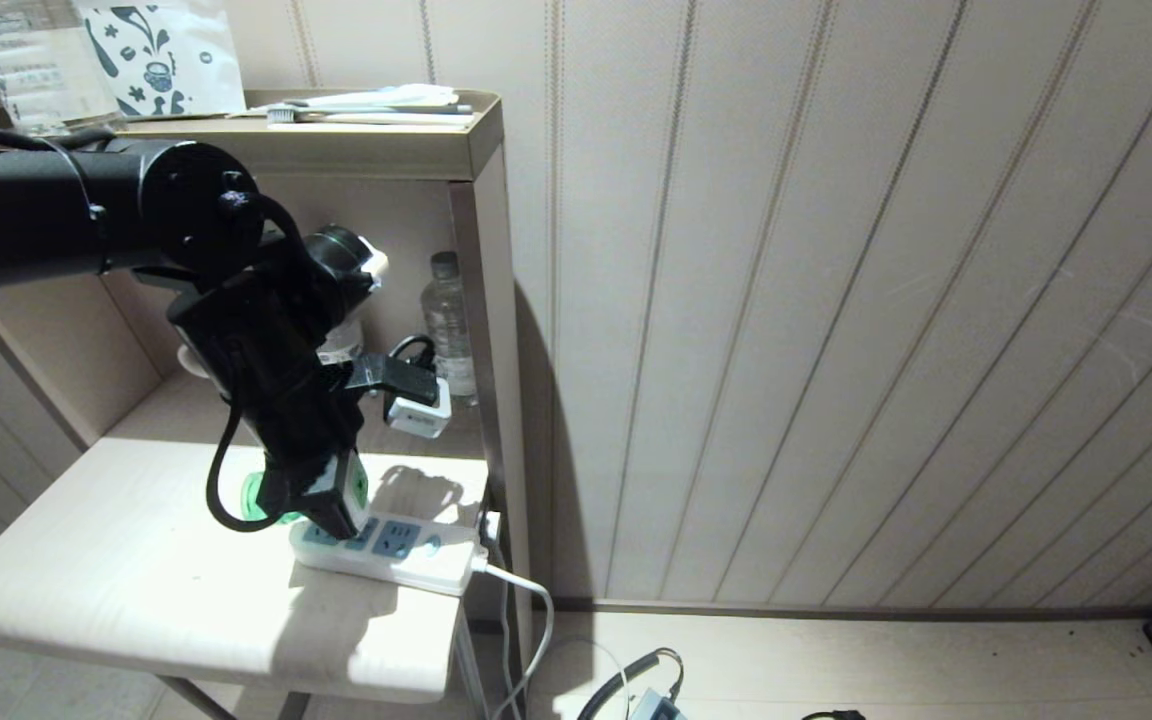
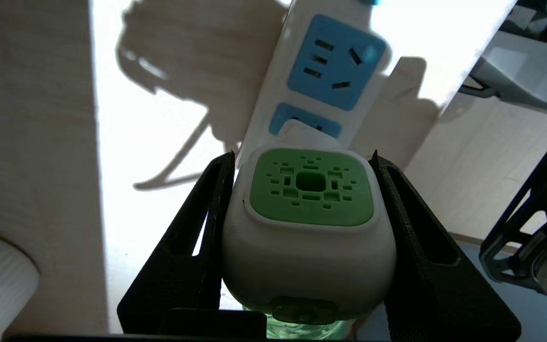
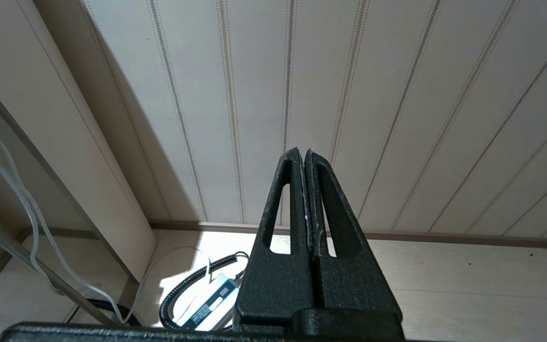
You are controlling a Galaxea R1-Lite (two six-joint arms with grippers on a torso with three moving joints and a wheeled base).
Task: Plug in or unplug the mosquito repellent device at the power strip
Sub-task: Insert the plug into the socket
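My left gripper will release the mosquito repellent device plugged into the middle blue socket of the white power strip (image 1: 355, 540) (image 2: 301, 128).
The mosquito repellent device (image 2: 309, 223) has a white rounded head with a green perforated face, and its green bottle (image 1: 258, 495) shows behind it. My left gripper (image 2: 302, 156) is shut on the head, one black finger on each side. It holds the device at the middle of the white power strip's row of sockets, against the middle blue socket (image 2: 304, 121). The plug pins are hidden, so I cannot tell whether they sit in the socket. My right gripper (image 3: 302, 152) is shut and empty, parked low and facing the wall.
The strip lies at the right front of a pale table (image 1: 136, 560), with its cord (image 1: 526, 600) dropping off the edge. A clear water bottle (image 1: 448, 320) stands behind. A coiled cable with a small box (image 3: 207, 294) lies on the floor.
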